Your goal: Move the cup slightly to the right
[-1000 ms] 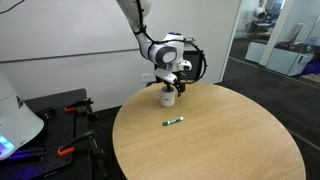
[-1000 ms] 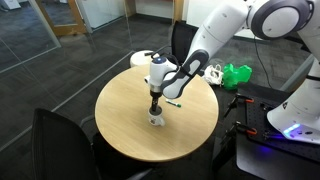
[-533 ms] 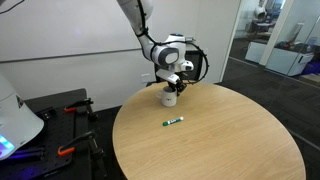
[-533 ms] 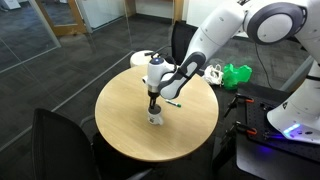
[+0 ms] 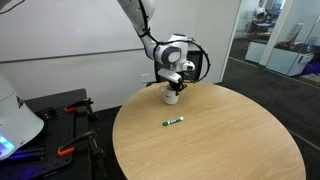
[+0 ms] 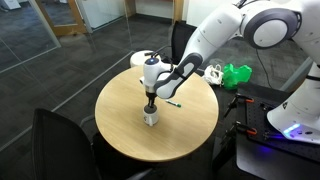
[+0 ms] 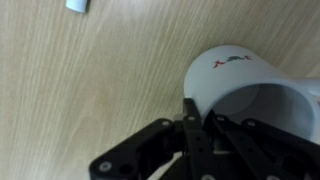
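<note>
Next, I set the cup on the bare wood [image 5: 207, 130] beside the green marker, near the table's middle.
The cup [image 5: 170, 98] is a small white mug standing near the far edge of the round wooden table [image 5: 215, 145]. In both exterior views my gripper [image 5: 172, 88] comes straight down onto its top. From the wrist, the cup [image 7: 232, 82] fills the right side, with a small red and green mark on its wall. My gripper [image 7: 202, 112] is shut on the cup's rim, one finger [image 7: 189, 112] outside the wall and the other inside. The cup [image 6: 150, 118] rests on the table [image 6: 125, 130] beneath the gripper [image 6: 150, 106]. A green marker [image 5: 173, 122] lies on the wood nearby.
The marker [image 6: 172, 103] lies close beside the arm, and its pale end [image 7: 77, 5] shows at the top of the wrist view. A black chair [image 6: 50, 135] stands at the table's near edge. A green object [image 6: 237, 74] and a white machine [image 5: 15, 120] sit off the table.
The jaws have closed onto the cup's rim. The arm has moved slightly sideways with the cup; the marker has stayed in place.
</note>
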Tool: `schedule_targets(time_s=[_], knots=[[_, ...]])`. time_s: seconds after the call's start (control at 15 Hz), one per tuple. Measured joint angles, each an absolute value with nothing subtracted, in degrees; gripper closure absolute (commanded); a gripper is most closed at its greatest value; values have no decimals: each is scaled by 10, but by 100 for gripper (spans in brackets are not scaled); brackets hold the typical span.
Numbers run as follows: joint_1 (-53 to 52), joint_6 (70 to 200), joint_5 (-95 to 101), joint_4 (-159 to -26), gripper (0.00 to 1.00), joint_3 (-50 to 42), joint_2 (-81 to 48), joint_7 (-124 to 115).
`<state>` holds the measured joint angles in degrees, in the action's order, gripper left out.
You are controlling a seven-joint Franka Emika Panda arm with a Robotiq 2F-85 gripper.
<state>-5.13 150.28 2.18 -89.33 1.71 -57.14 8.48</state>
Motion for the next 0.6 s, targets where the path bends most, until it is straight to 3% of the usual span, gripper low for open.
schedule_targets(time_s=[0.6], knots=[[-46,1495,22,-864,98,-34,-586,37]])
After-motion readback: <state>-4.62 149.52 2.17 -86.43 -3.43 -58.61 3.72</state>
